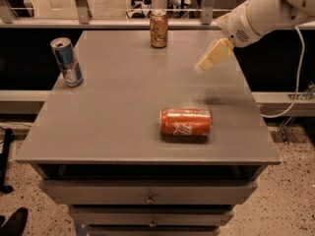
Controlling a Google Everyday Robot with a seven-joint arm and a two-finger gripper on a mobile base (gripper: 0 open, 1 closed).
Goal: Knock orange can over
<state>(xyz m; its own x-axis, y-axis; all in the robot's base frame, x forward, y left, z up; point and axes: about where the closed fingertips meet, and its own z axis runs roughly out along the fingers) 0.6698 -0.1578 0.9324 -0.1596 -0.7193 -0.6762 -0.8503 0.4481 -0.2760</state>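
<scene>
I should grip the middle of the upright orange can [158,29] at the grey table's far edge, as it still stands.
The orange can [158,29], dull copper-tan with pale lettering and a silver top, stands upright at the far edge of the grey table [123,107], near its middle. My gripper [212,56], with cream fingers on a white arm, hangs over the table's right side. It is to the right of the can and a little nearer to the camera, apart from it.
A red can with a white logo [185,122] lies on its side at the front right. A slim blue-and-silver can [67,62] stands upright at the left edge. Drawers sit under the tabletop. A railing runs behind the table.
</scene>
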